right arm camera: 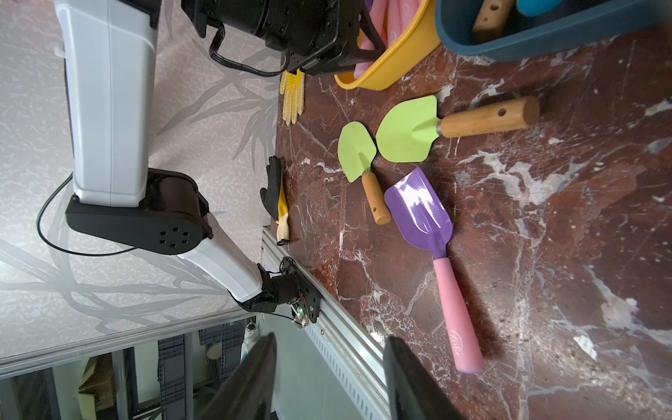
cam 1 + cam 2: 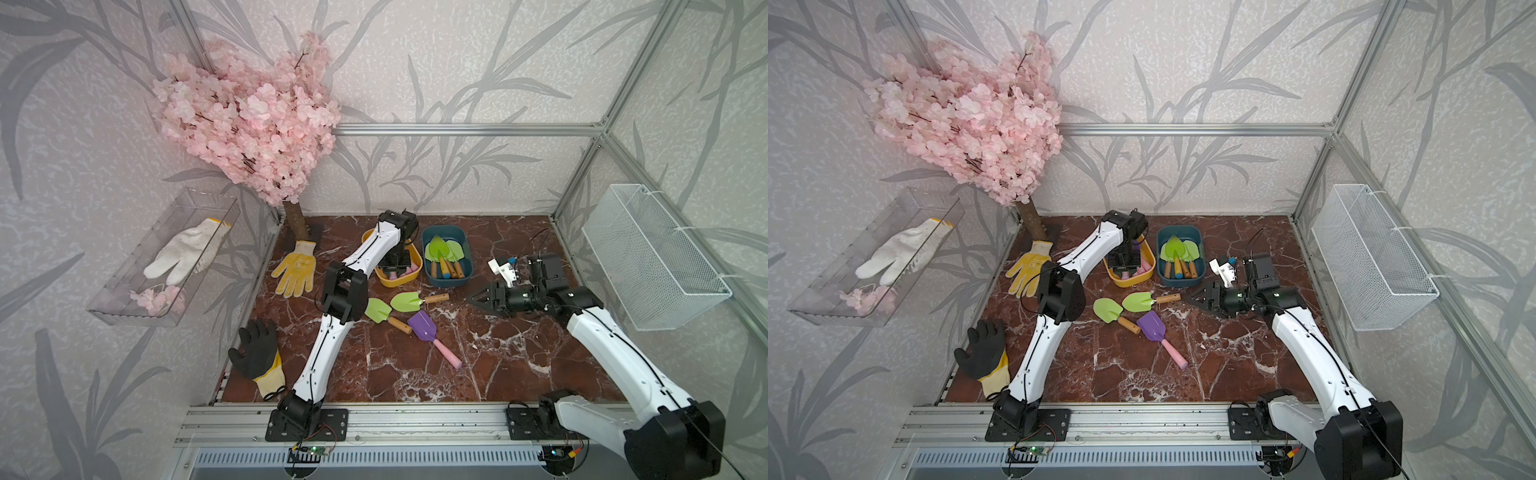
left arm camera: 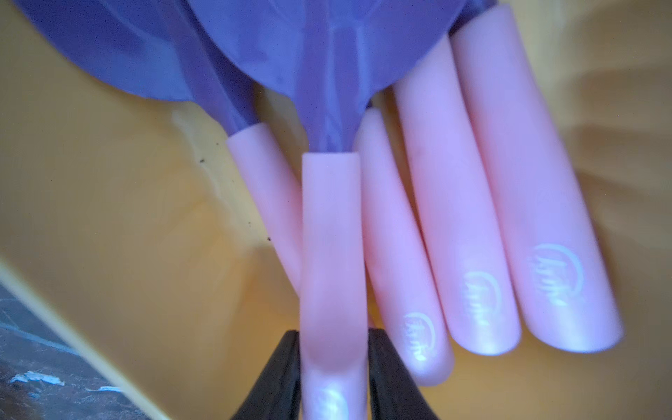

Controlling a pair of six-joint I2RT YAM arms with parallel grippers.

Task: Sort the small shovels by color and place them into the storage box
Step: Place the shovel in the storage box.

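Observation:
The pink handle (image 2: 449, 357) (image 1: 458, 330) of the purple shovel on the marble will be gripped by my right gripper past the handle's middle, toward its loose end.
My left gripper (image 3: 332, 334) reaches down into the yellow-orange storage box (image 2: 392, 284) and is shut on the pink handle of a purple shovel (image 3: 331, 236); its black fingers press both sides of the handle. Several more pink-handled purple shovels (image 3: 472, 218) lie beside it in that box. The teal storage box (image 2: 446, 282) holds several green shovels (image 2: 442, 249). On the marble lie two green shovels (image 1: 355, 149) (image 1: 407, 131) with wooden handles and one purple shovel (image 1: 422, 211). My right gripper (image 1: 329, 338) hovers to their right, open, with nothing in it.
A yellow glove (image 2: 296, 270) and a black glove (image 2: 255, 349) lie along the left edge. A blossom tree (image 2: 249, 120) stands at the back left. A clear tray (image 2: 124, 291) holds a white glove. A wire basket (image 2: 652, 257) hangs on the right wall.

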